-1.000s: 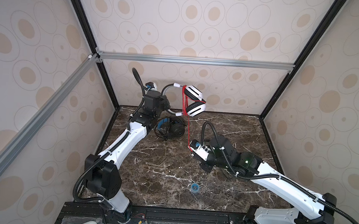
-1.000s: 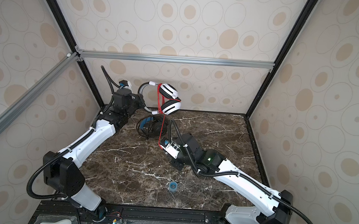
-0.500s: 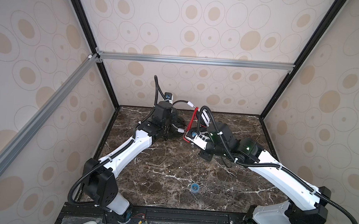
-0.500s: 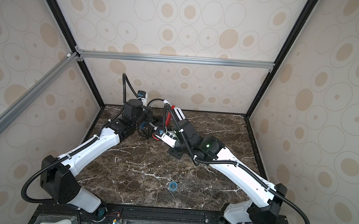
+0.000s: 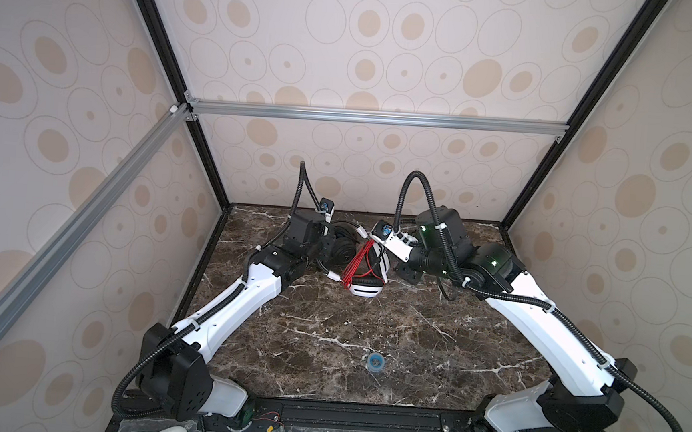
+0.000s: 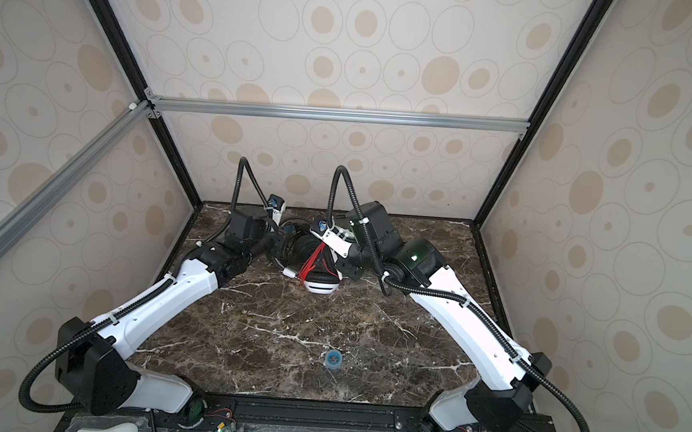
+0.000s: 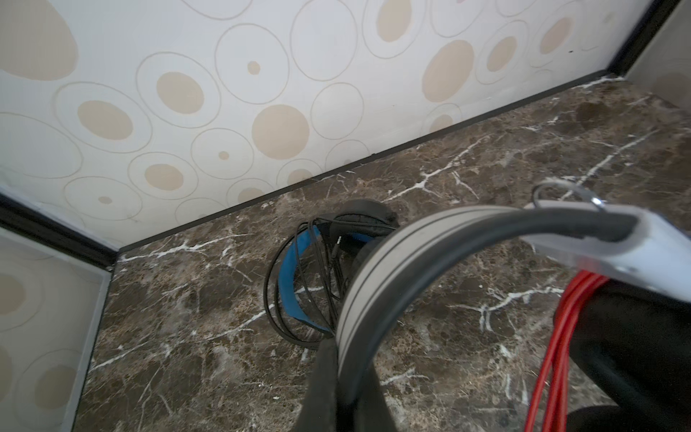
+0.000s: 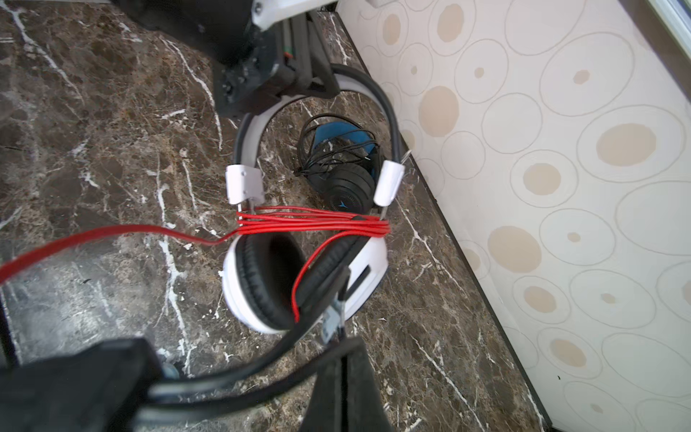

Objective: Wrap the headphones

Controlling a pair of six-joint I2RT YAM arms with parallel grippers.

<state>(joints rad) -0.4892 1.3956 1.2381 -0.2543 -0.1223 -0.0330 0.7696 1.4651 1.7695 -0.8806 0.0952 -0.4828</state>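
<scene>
I am holding the cord with my right gripper by its black end [image 8: 267,357] and part of it is still not wound around the headphones, so next I should keep hold and bring it round to the right side of the ear cups.
The white headphones [image 5: 366,289] [image 6: 322,285] are held above the back of the marble table, their ear cups [image 8: 232,291] clear of the surface. The red cord [image 8: 314,220] [image 5: 355,265] is wound several times between the two sliders. My left gripper [image 7: 347,359] is shut on the white headband [image 7: 392,262]. My right gripper [image 8: 342,348] is shut beside the near ear cup, with the cord's small grey end piece [image 8: 331,321] at its tips. A loose red strand [image 8: 112,233] trails off to one side. The black headphones [image 5: 342,248] [image 8: 349,185] [image 7: 359,217] lie behind, with a blue inner band and a tangled thin cord.
The back wall [image 8: 561,149] stands close behind both pairs, and the left corner post [image 5: 214,174] is near. A small blue ring [image 5: 376,361] [image 6: 333,358] lies near the table's front. Both arms meet at the back middle.
A second ago my left gripper held the white headphones high, the red cord stretched down to my right gripper. My left gripper came down and my right one went up; the headphones now hang above the table, near the black pair.
</scene>
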